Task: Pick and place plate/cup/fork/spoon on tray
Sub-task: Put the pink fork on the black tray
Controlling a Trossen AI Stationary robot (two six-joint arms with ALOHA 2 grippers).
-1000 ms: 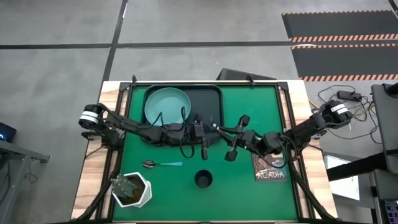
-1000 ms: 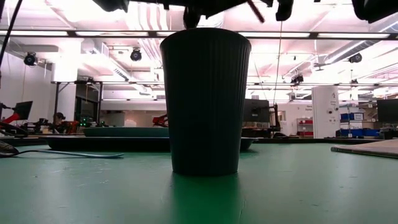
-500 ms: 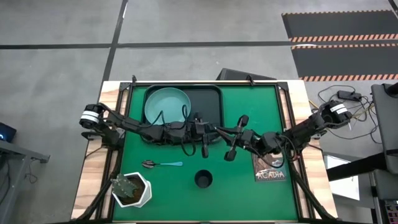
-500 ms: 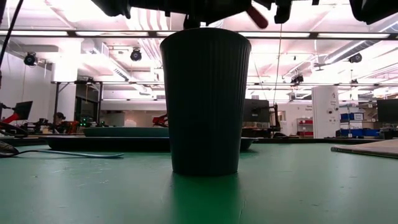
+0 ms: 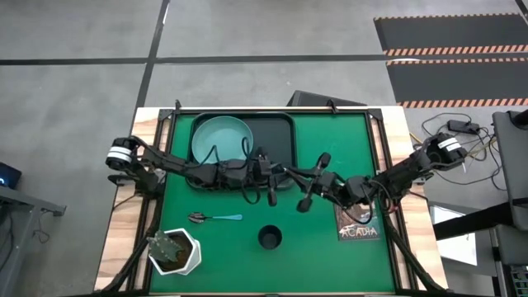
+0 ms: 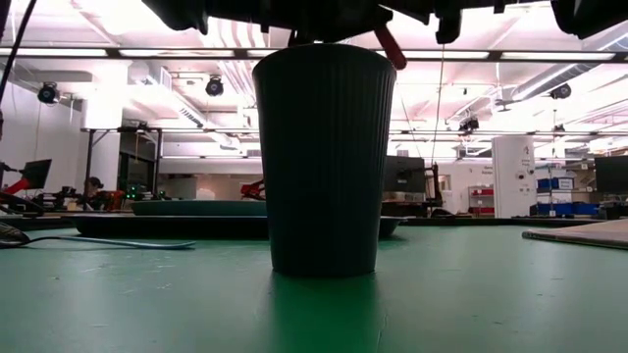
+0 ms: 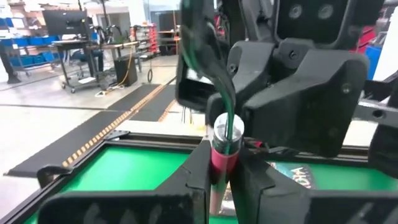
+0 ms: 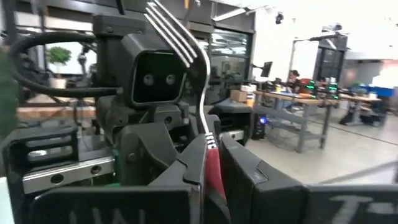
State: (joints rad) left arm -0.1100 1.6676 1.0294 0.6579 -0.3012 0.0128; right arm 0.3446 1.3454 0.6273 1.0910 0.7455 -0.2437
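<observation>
The robot's left gripper will put the fork down on the black tray's bare half [image 5: 268, 154] beside the teal plate.
The fork [image 8: 208, 134] stands nearly upright in mid-air over the table's middle, with its silver tines [image 8: 169, 32] up and its pink handle down. My left gripper [image 7: 222, 180] and my right gripper [image 8: 210, 174] face each other, both shut on it [image 5: 285, 172]. The teal plate [image 5: 221, 139] rests in the left part of the black tray [image 5: 279, 130]. The dark cup [image 5: 270, 238] stands upright on the green mat near the front. The blue-handled spoon [image 5: 216, 218] lies flat to its left. My left gripper pinches the fork's pink handle [image 7: 221, 158] between its two fingers, just below the silver collar. The fingers come level from the table's left and lie across the handle. The fork is lifted clear, tines up. My right gripper pinches the pink handle [image 8: 212, 163] between its two fingers, close under the metal neck. It comes nearly level from the table's right, across the handle. The handle's lower end [image 6: 389, 47] hangs free below the fingers.
A white pot with a plant [image 5: 175, 252] stands at the front left corner. A book [image 5: 359, 224] lies on the mat at the right. The tray's right half shows bare.
Both arms have stayed over the table's middle. The fork's pink lower end has swung a little toward the table's left and downward, so the fork stands at a changed tilt between the two grippers.
</observation>
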